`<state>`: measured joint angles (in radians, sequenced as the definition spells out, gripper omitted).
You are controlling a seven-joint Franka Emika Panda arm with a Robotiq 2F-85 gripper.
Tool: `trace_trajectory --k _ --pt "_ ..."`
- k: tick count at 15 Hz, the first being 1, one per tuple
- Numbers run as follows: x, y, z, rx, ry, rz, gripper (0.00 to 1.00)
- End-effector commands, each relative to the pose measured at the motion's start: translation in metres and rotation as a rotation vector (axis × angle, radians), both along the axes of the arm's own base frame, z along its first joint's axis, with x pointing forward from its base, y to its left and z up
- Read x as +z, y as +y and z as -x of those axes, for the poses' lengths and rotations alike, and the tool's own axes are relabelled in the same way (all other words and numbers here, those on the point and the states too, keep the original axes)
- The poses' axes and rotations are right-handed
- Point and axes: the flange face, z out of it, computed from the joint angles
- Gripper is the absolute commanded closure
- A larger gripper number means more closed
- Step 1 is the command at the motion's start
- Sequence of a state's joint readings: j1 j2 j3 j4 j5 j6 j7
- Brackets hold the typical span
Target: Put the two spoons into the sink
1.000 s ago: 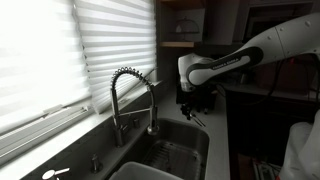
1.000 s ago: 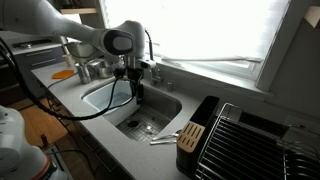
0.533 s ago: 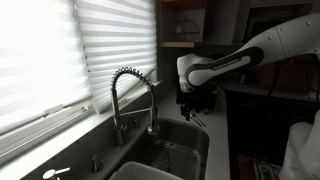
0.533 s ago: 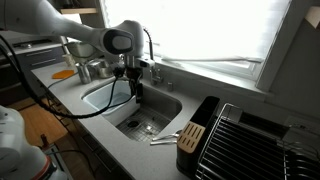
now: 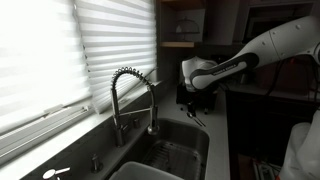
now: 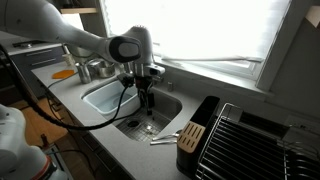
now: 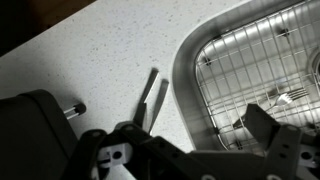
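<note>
Next, I will lower my gripper to the spoon's handle [image 5: 196, 118] [image 7: 156, 112] on the counter beside the rim of the sink and close it there.
Two spoons [image 7: 152, 100] lie side by side on the speckled counter, just left of the sink's rim in the wrist view. In an exterior view the spoons [image 6: 165, 136] lie between the basin and a black block. The sink [image 7: 215, 45] is a grey metal basin with a wire grid on its bottom; it also shows in both exterior views [image 6: 100, 100] [image 5: 190, 140]. My gripper [image 7: 190, 150] hangs over the sink's edge near the spoons, open and empty. It shows above the basin in both exterior views [image 6: 147, 97] [image 5: 197, 103].
A coiled spring faucet [image 5: 130, 95] stands behind the sink. A black block [image 6: 196, 128] and a dish rack [image 6: 255, 140] stand on the counter beyond the spoons; the block also shows in the wrist view [image 7: 35, 125]. Window blinds [image 5: 60, 50] lie behind.
My gripper has moved across the basin toward the spoons' side and a little lower. The spoons have not moved.
</note>
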<state>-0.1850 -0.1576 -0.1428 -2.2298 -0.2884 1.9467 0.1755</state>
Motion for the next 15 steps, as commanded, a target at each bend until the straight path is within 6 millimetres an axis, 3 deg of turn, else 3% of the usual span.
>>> trace_trajectory --k 1,7,15 --pt "-0.021 -0.046 0.010 0.043 -0.020 0.003 0.00" --pt "-0.057 -0.099 0.016 0.029 -0.066 -0.025 0.00" --pt "-0.095 -0.113 0.008 -0.103 -0.166 -0.079 0.00"
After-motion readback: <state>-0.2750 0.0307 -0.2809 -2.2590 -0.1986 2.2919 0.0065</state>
